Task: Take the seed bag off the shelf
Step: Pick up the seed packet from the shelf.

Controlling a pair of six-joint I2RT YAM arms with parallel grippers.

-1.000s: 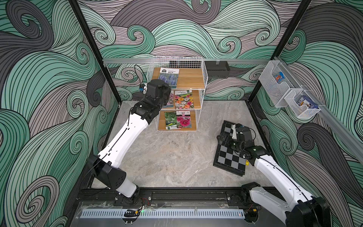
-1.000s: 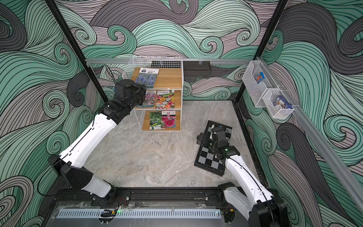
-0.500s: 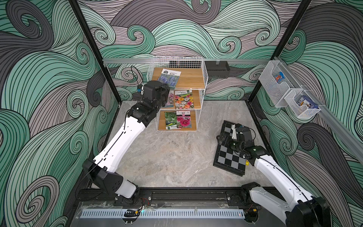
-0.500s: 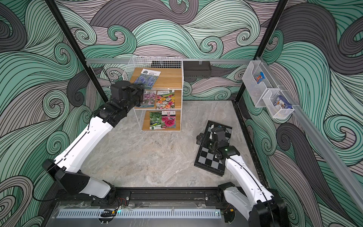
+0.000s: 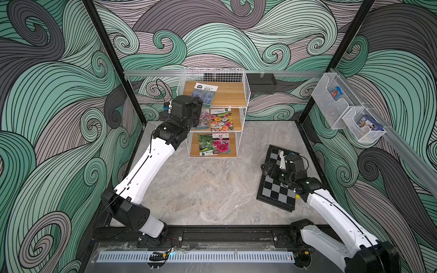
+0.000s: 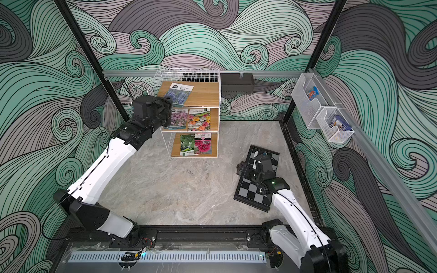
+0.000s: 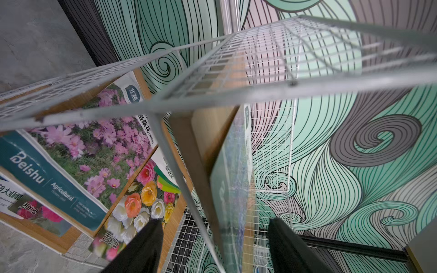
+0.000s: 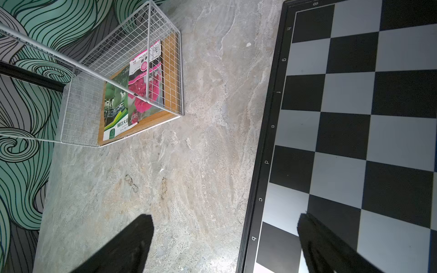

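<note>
The wire post and seed bag's edge are between my left fingers; next I back off, then pinch only the seed bag's overhanging edge [image 7: 233, 248].
The shelf [image 5: 230, 95] [image 6: 203, 94] stands at the back of the table. A lavender seed bag [image 5: 205, 92] [image 6: 179, 93] lies flat on its top board, slightly askew. My left gripper [image 5: 199, 107] [image 6: 169, 106] is at the shelf's front left corner, level with that board. In the left wrist view the left gripper [image 7: 215, 224] is open, and the bag's edge [image 7: 233, 189], the board and a wire post lie between its fingers [image 7: 146, 245], untouched. My right gripper [image 5: 268, 169] [image 8: 224, 222] hangs open over the edge of a chessboard [image 5: 276, 189] [image 8: 354, 118], holding nothing.
Two flower seed bags [image 5: 204, 119] [image 5: 221, 119] lie on the middle tier. The bottom tier holds two more seed bags [image 5: 205, 144] [image 5: 221, 144]. Clear bins [image 5: 331, 104] [image 5: 364, 127] hang on the right wall. A black box [image 5: 260, 81] sits on the back rail.
The left jaws have opened from nearly shut. The left arm has drawn back slightly to the left, and the lavender bag now lies a little turned. The right arm has moved very slightly toward the front.
</note>
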